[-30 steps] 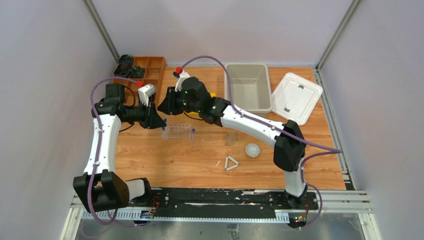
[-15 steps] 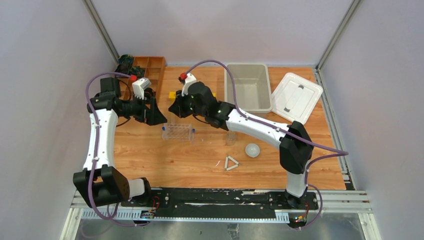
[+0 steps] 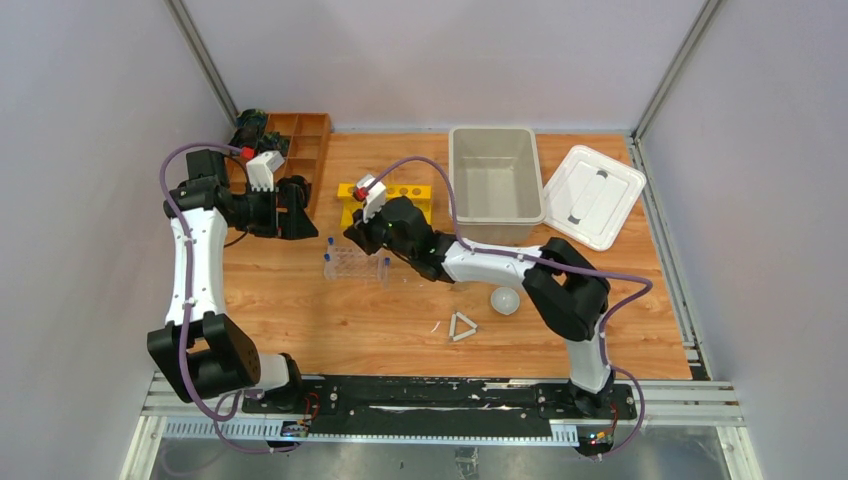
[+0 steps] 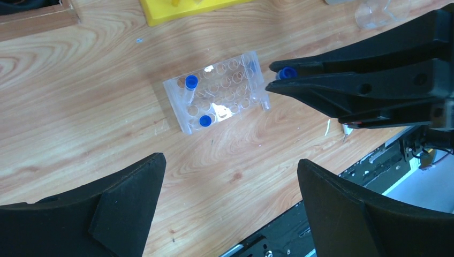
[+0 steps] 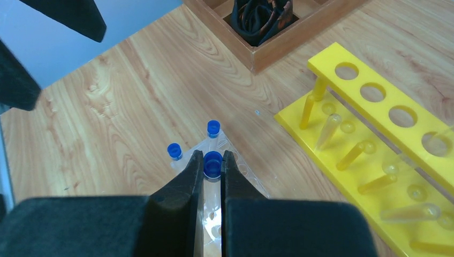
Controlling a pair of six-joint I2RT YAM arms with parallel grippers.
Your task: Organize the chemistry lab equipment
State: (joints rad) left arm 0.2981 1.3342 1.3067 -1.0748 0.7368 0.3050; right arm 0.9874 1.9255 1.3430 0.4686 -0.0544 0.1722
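My right gripper is to let go of the small clear tube in the rack (image 3: 346,249) (image 5: 225,167) beside the blue-capped tube nearest the yellow stand.
My right gripper (image 5: 213,158) is shut on a small clear tube with a blue cap (image 5: 212,164), holding it just above the clear plastic rack (image 4: 217,91) near the rack's back edge. Two blue-capped tubes (image 4: 191,81) stand in the rack. From above, the right gripper (image 3: 351,233) hangs over the rack (image 3: 355,265). My left gripper (image 4: 230,160) is open and empty, up and to the left of the rack (image 3: 299,208). The white round dish (image 3: 505,300) and the white triangle (image 3: 462,327) lie on the table nearer the front. A clear glass piece (image 4: 377,10) shows beyond the right fingers.
A yellow tube stand (image 3: 385,198) sits just behind the clear rack. The wooden compartment tray (image 3: 300,135) with black objects is at the back left. A grey bin (image 3: 490,185) and its white lid (image 3: 592,195) stand at the back right.
The two grippers met tip to tip a second ago. The left gripper has opened and drawn back to the left. The right gripper has shut on the tube and moved down over the clear rack.
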